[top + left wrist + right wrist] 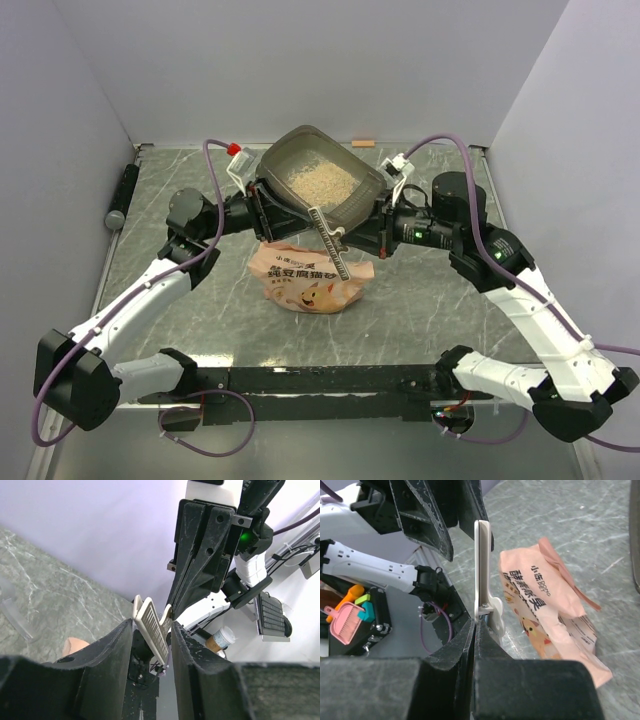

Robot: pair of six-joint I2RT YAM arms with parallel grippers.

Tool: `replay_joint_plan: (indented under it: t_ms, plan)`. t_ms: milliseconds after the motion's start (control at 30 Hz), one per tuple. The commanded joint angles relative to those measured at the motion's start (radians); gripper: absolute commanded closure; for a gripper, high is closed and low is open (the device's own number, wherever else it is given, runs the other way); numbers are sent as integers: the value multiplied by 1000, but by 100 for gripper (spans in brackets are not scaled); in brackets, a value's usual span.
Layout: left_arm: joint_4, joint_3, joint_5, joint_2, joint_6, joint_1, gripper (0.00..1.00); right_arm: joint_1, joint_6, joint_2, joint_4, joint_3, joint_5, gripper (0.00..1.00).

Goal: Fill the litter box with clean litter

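The shut clip sits crooked in my right gripper. My left gripper will hold the clip's other end while my right gripper takes hold of the handles [493, 620] again to open it.
The grey-brown litter box [372, 188] is at the back centre of the table, with pale tan clean litter [318, 180] inside it. In front of it the pink litter bag [305, 285] [550, 600] stands upright. Over the bag hangs a white slotted clip [330, 245] [152, 627] [482, 565]. My right gripper [352, 240] [476, 622] [200, 565] is shut on the clip's sprung end. My left gripper [312, 225] [152, 625] is open, its jaws either side of the clip's other end with gaps showing.
A black cylinder [122, 195] lies by the left wall and a small orange piece [362, 143] at the back wall. White walls close in three sides. Off the table are a pink scoop [347, 622] and a paper cup [220, 640].
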Motion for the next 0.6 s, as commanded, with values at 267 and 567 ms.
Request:
replay_joint_plan:
  t_ms: [267, 567]
  plan:
    - [115, -13, 26, 8, -36, 3, 73, 46, 27, 19, 94, 12, -7, 100]
    - [76, 5, 49, 13, 8, 3, 99, 48, -13, 11, 42, 12, 13, 79]
